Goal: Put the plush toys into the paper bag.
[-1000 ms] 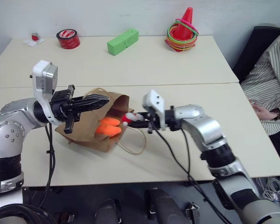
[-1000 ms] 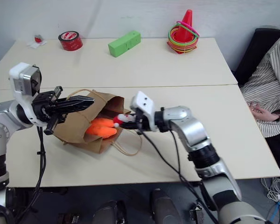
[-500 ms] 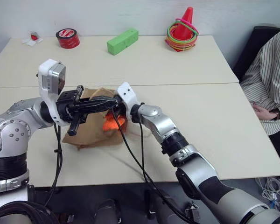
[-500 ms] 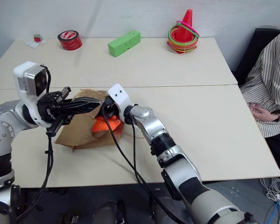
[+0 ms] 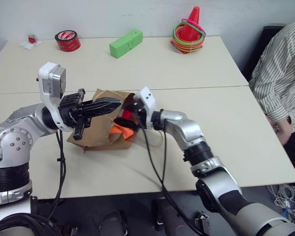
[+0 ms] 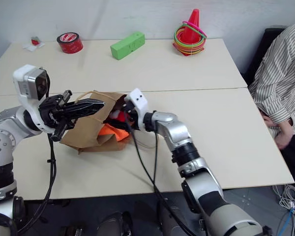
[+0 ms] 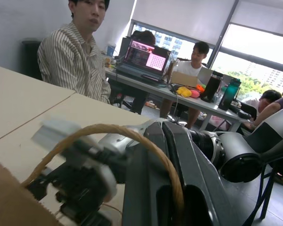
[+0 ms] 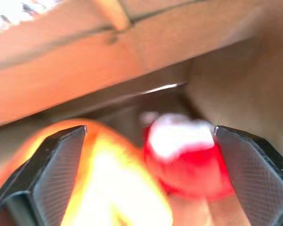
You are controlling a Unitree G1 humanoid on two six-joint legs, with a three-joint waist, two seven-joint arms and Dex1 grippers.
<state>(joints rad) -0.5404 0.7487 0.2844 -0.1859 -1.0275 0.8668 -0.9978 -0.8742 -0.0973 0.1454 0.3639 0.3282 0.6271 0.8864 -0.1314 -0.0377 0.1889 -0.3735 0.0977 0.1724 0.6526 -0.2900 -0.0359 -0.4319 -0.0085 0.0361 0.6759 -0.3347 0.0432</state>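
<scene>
The robot's left gripper will let go, leaving the brown paper bag upright on the near table panel (image 5: 138,140) between the two arms.
The brown paper bag (image 5: 99,133) lies on its side on the table, mouth toward the right. My left gripper (image 5: 109,103) is shut on its cord handle (image 7: 132,137) and holds the upper edge of the mouth up. The orange plush toy (image 5: 121,131) lies inside the mouth. The red-and-white plush toy (image 8: 184,160) lies beside the orange plush toy (image 8: 108,179) within the bag. My right gripper (image 8: 148,136) reaches into the mouth, open. Its fingers (image 8: 52,165) stand wide apart on either side of the toys.
At the far edge of the table stand a red tape roll (image 5: 68,40), a green block (image 5: 126,43) and an orange cone with coloured rings (image 5: 189,33). A person in a striped shirt (image 5: 280,64) sits at the right end.
My right gripper carried the red-and-white toy from outside the mouth into the bag, then opened its fingers and let it go. The left gripper stayed in place on the handle.
</scene>
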